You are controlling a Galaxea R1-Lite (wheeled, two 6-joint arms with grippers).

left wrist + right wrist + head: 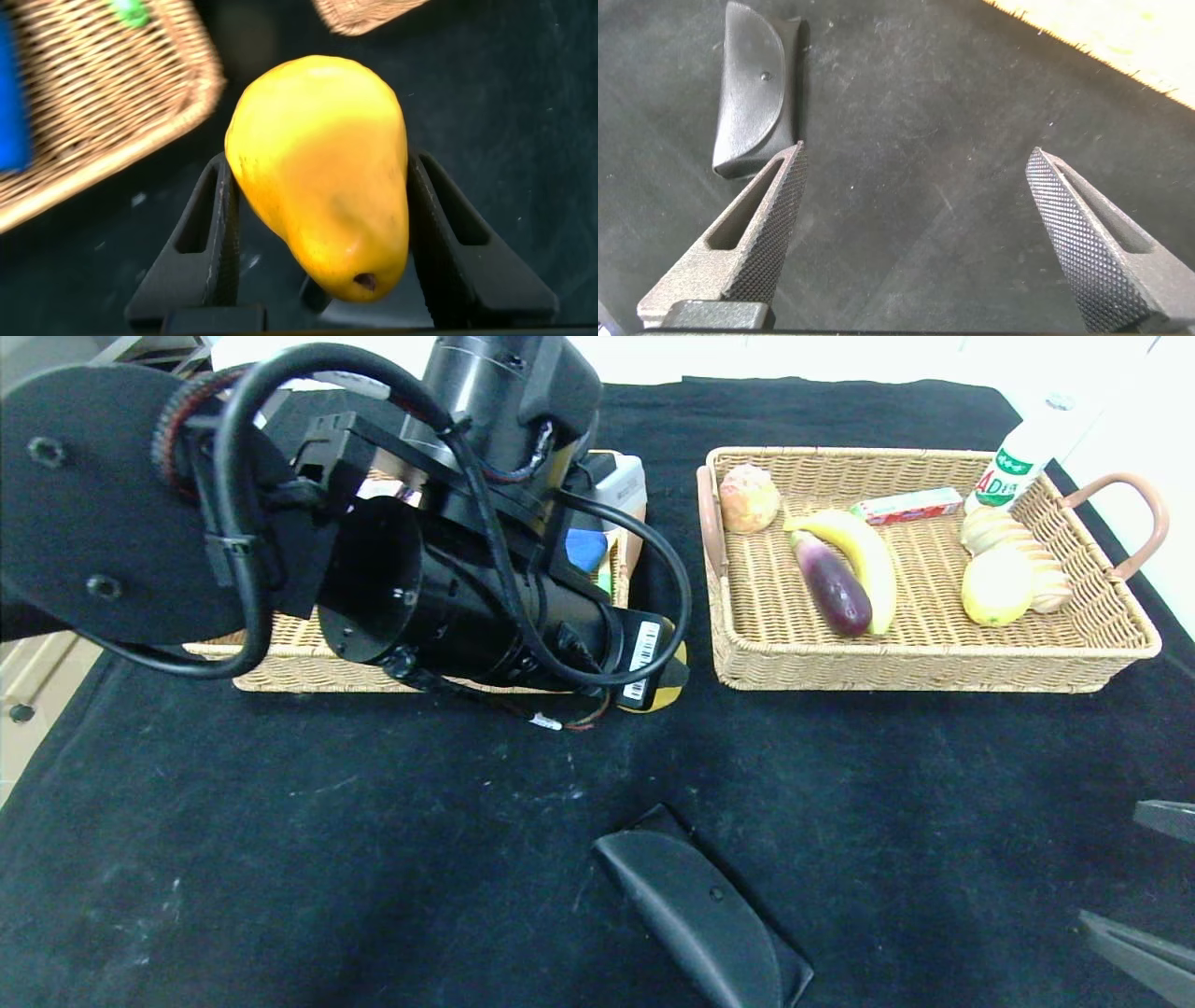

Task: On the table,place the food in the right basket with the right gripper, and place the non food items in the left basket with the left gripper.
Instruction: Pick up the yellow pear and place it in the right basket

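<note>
My left gripper has the yellow pear to place, now over the gap between the two baskets. Next, I release it on the cloth [750,777] in between the black glasses case and the food basket.
My left gripper [318,168] is shut on a yellow pear [322,159], its fingers [217,233] pressed to both sides. In the head view the left arm [485,607] reaches over the gap between the two baskets, and only a sliver of the pear [670,689] shows beneath it. A black glasses case [695,905] lies on the cloth at the front centre, and it also shows in the right wrist view [752,89]. My right gripper [1150,887] is open and empty at the front right, above bare cloth [915,233].
The right basket [934,667] holds an eggplant [833,583], a banana [864,555], a lemon [997,586], a red pack [910,505] and other food. A white bottle [1018,457] stands by its far corner. The left basket [308,670], partly hidden by the arm, holds a blue item [586,549].
</note>
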